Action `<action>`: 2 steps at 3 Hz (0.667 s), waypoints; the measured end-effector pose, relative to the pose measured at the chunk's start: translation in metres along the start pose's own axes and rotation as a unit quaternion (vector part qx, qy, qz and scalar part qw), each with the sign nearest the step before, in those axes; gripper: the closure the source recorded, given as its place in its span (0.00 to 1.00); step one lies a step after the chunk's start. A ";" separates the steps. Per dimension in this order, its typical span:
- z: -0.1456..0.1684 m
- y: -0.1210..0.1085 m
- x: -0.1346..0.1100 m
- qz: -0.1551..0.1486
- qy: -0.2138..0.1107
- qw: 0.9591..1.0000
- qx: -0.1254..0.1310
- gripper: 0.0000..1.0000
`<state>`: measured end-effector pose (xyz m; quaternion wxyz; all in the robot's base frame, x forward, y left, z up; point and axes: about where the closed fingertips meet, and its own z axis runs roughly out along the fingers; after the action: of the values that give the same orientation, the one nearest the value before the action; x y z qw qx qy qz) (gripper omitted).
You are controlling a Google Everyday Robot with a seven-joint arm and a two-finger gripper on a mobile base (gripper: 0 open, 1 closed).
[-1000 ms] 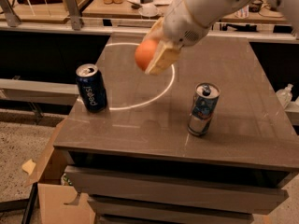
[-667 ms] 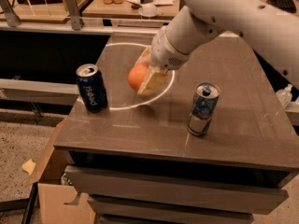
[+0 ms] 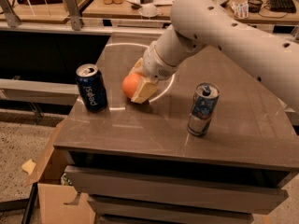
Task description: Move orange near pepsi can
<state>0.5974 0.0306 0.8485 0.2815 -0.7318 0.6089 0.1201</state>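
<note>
I should release the orange on the dark table top (image 3: 123, 90), against the pepsi can's side. The orange is now held low over the table.
The orange (image 3: 130, 85) is held between the pale fingers (image 3: 145, 90) of my gripper (image 3: 136, 84), low over the dark table top (image 3: 140, 129), just right of the pepsi can. The pepsi can (image 3: 91, 87) stands upright near the table's left edge, dark blue with white lettering and an opened silver top. A small gap separates the orange from the can. My white arm (image 3: 224, 31) reaches in from the upper right.
A taller, slimmer silver can with blue-red print (image 3: 202, 109) stands on the right part of the table. A cardboard box (image 3: 56, 197) sits on the floor at lower left. A cluttered bench (image 3: 140, 3) runs behind the table.
My gripper has carried the orange down and to the left, from above the table's middle to just beside the pepsi can. Both cans have stayed put.
</note>
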 end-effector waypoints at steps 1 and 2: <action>0.000 0.000 0.000 0.000 0.000 1.000 0.000 1.00; -0.001 0.000 -0.011 -0.006 -0.014 1.000 -0.008 1.00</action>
<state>0.5950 0.0391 0.8549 0.2850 -0.7362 0.5992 0.1333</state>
